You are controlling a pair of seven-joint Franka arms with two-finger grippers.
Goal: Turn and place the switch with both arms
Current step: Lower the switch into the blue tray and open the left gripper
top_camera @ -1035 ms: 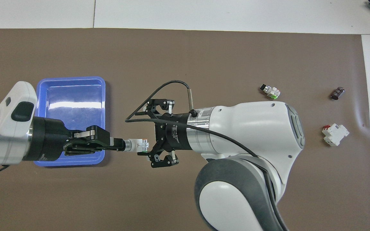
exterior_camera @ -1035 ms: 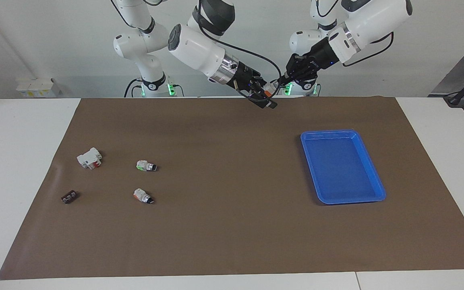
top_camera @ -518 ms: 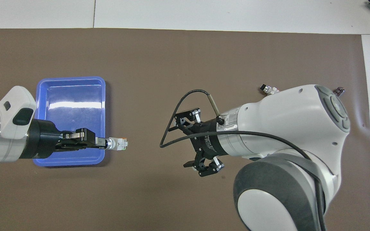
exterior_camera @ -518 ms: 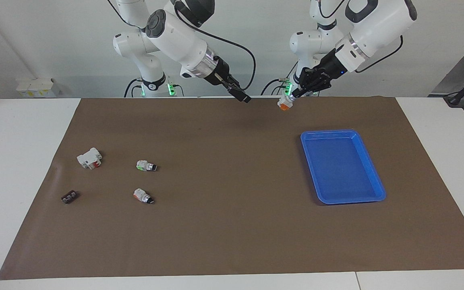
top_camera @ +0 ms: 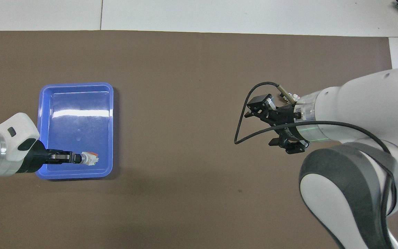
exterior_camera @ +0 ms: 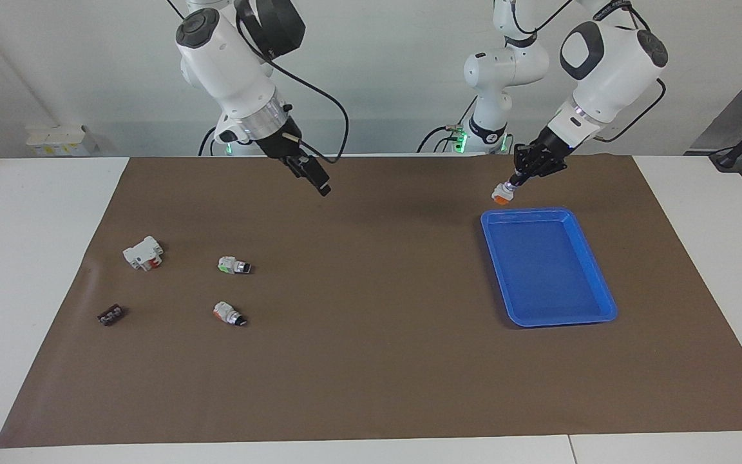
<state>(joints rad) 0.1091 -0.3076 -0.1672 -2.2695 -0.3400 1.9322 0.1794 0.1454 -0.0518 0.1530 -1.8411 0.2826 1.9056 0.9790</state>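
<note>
My left gripper is going to release the switch on the bottom of the blue tray, toward the corner (top_camera: 87,153) nearest the robots.
The switch (exterior_camera: 502,193), white with an orange block at its free end, hangs from my left gripper (exterior_camera: 518,175), which is shut on its knob end. It is in the air over the corner of the blue tray (exterior_camera: 525,211) that lies nearest the robots. In the overhead view the switch (top_camera: 90,159) and the left gripper (top_camera: 68,157) show over the tray (top_camera: 76,84). My right gripper (exterior_camera: 319,183) is open and empty, raised over the mat toward the right arm's end; it also shows in the overhead view (top_camera: 265,124).
On the mat toward the right arm's end lie a green-ended switch (exterior_camera: 234,265), an orange-ended switch with a silver collar (exterior_camera: 229,314), a white breaker (exterior_camera: 143,252) and a small black part (exterior_camera: 111,315). The right arm hides most of them in the overhead view.
The right gripper drew back toward its own end. The left gripper carried the switch from mid-table down to over the tray.
</note>
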